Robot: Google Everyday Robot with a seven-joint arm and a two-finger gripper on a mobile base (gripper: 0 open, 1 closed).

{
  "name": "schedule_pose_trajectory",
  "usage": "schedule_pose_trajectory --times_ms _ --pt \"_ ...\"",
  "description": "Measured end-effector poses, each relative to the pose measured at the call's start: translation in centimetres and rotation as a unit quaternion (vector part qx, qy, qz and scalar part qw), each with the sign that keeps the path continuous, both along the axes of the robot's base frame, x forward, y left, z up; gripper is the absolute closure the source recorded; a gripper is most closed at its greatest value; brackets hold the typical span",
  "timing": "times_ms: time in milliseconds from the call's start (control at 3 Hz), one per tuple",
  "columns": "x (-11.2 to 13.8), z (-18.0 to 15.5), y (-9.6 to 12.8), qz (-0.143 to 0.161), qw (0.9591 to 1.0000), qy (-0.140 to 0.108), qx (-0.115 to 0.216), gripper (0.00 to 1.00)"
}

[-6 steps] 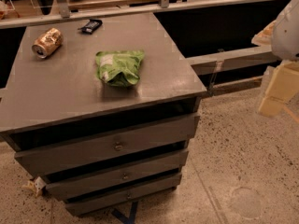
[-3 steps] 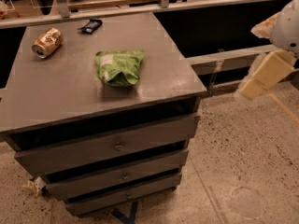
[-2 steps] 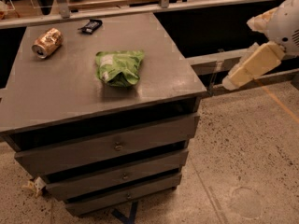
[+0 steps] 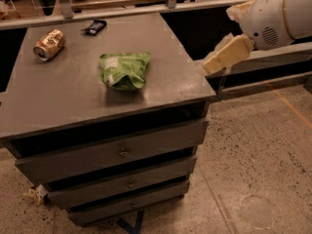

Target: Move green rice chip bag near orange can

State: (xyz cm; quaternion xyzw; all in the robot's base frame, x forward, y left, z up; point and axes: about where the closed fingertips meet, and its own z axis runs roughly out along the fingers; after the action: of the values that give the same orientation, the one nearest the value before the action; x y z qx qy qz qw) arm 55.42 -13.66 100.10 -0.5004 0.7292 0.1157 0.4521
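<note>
The green rice chip bag has a wrinkled middle (image 4: 128, 69). My gripper will go there next and close on it.
The green rice chip bag (image 4: 125, 70) lies wrinkled near the middle of the grey cabinet top (image 4: 73, 101). The orange can (image 4: 48, 44) lies on its side at the far left of the top, well apart from the bag. My gripper (image 4: 217, 60) comes in from the right on the white arm (image 4: 273, 16). It hangs just off the cabinet's right edge, about level with the bag and well to its right. It holds nothing that I can see.
A small black wrapper bar (image 4: 94, 27) lies at the back of the top, right of the can. The cabinet has several drawers (image 4: 119, 152) below. A rail and shelf (image 4: 146, 6) run behind it. Speckled floor (image 4: 258, 169) lies to the right.
The arm has swung in from the right edge of view toward the cabinet, bringing the gripper leftward and up to the top's right edge. Bag, can and bar have not moved.
</note>
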Motion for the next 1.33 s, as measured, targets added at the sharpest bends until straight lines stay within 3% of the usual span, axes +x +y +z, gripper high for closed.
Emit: schedule_pose_trajectory --times_ms 667,1000,1333 --pt "-0.4 -0.8 0.5 0.004 0.9999 0.013 -0.001 0.0" --pt "-0.4 -2.9 2.4 0.032 0.9989 0.03 0.018 0.0" --pt "-0.5 -4.7 5.2 0.071 0.9966 0.028 0.031 0.0"
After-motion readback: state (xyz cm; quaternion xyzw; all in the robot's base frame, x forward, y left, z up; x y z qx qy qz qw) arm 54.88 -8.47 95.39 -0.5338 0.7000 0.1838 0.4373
